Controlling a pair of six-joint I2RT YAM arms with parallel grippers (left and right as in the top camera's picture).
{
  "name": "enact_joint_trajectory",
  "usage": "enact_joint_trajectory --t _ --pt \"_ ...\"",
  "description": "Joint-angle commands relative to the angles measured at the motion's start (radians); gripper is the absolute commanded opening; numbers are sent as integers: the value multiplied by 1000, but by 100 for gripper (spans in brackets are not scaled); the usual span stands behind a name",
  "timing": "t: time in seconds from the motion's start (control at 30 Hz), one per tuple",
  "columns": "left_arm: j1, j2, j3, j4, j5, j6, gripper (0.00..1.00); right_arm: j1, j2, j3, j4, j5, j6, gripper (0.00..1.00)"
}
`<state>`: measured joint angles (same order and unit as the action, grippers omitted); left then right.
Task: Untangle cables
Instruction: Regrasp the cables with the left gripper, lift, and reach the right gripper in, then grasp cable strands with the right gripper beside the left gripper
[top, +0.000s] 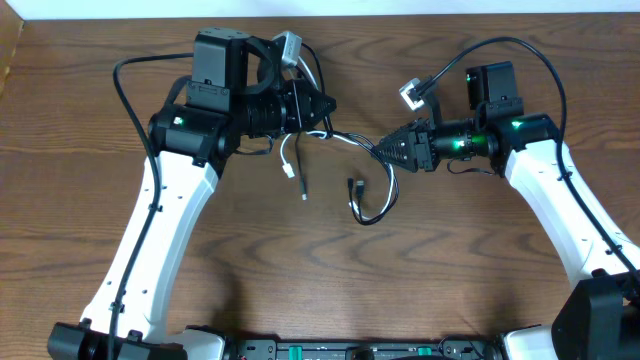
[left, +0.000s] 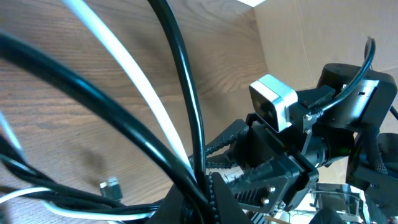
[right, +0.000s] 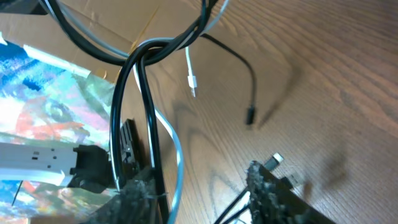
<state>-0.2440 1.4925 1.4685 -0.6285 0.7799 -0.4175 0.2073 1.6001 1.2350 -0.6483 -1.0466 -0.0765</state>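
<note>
I can see the cables twist together beside my right gripper's open fingers, so I need to close my right gripper on all the cables (right: 160, 165) and pull away from my left gripper.
Above the wooden table (top: 470, 250) hang the tangled cables. The white cable (top: 285, 150) ends in a plug near the middle, and the black cable (top: 385, 200) loops below it. My left gripper (top: 325, 105) is shut on the bundle, and in the left wrist view black and white strands (left: 186, 106) run into its closed jaws (left: 208, 190). My right gripper (top: 385, 148) faces it from the right. In the right wrist view its fingers (right: 137, 193) stand apart, with a black cord against the left finger and the white cable (right: 177, 162) in the gap.
Loose plug ends hang above the wood: a white one (right: 192, 83), a black one (right: 250, 115) and a metal-tipped one (right: 275, 160). Thick black arm wires (top: 125, 90) arc over both arms. The table's far edge (top: 400, 10) runs close behind the grippers.
</note>
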Motion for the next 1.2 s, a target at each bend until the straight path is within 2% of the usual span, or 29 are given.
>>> enact_joint_trajectory --t 0.0,0.03,0.07,0.17,0.27,0.37,0.5,0.67,0.87,1.07,1.17 --pt "12 2 8 -3 14 17 8 4 -1 13 11 -37 -19 57" --pt "12 2 8 -9 -2 17 8 2 -1 13 20 -37 -18 65" --pt "12 2 8 -18 -19 17 7 -2 -1 13 32 -36 -18 69" --pt "12 2 8 -54 -53 19 7 -32 -1 13 86 -4 55 76" --pt "12 2 8 -83 -55 40 8 -80 -1 13 149 5 147 77" --pt "12 2 8 -97 -55 40 7 -104 -1 13 194 -98 164 74" --pt "12 2 8 -97 -56 40 7 -83 -1 13 166 -219 67 71" --pt "12 2 8 -97 -56 40 8 -20 -1 13 -37 -91 -109 69" --pt "13 2 8 -97 -55 39 8 36 -1 13 -157 -29 -193 52" --pt "13 2 8 -97 -55 39 7 58 -1 12 -208 69 -194 23" --pt "14 2 8 -97 -55 39 7 69 -1 11 -252 147 -194 18"
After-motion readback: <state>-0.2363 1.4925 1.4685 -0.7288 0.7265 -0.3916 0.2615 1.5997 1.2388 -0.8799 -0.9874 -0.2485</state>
